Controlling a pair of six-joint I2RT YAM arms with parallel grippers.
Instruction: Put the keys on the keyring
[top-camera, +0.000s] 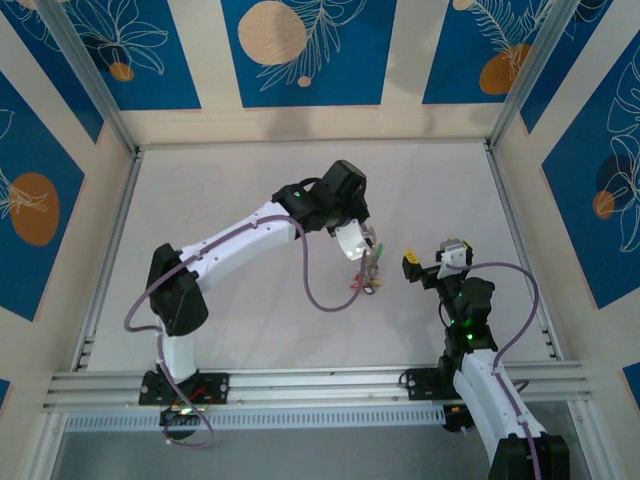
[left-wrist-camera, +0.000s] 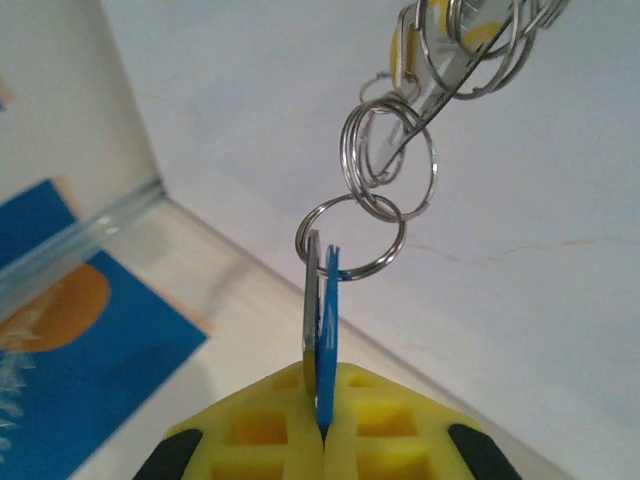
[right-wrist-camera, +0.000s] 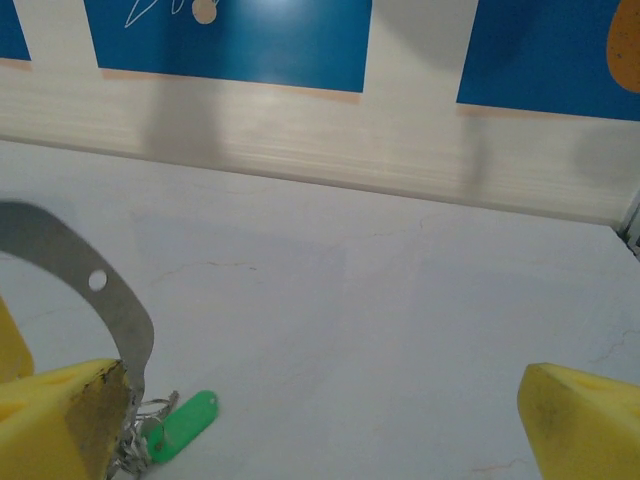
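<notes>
My left gripper is going to let go of the blue tag, now held over the middle of the table, on the bare white tabletop (top-camera: 291, 235) beneath the purple cable.
My left gripper (top-camera: 362, 252) hangs over the middle of the table, its yellow fingers (left-wrist-camera: 250, 425) shut on a blue tag (left-wrist-camera: 329, 330) and a flat metal key (left-wrist-camera: 310, 320). A chain of small split rings (left-wrist-camera: 385, 165) runs from them to the keyring and a bunch of keys (top-camera: 366, 282) with a yellow tag (left-wrist-camera: 400, 50), dangling to the tabletop. A green tag (right-wrist-camera: 185, 425) with small rings (right-wrist-camera: 140, 432) lies on the table by my right gripper's left finger. My right gripper (top-camera: 430, 260) stands open just right of the bunch, nothing between its fingers (right-wrist-camera: 565, 420). The keyring is in view between my left fingers and the bunch.
The keyring's curved grey metal strip (right-wrist-camera: 110, 295) with a hole rises beside the right gripper's left finger. The white tabletop (top-camera: 250, 180) is walled by pale panels with blue prints (right-wrist-camera: 230, 40) and an aluminium frame (top-camera: 110, 230). A purple cable (top-camera: 320, 295) loops under the left arm.
</notes>
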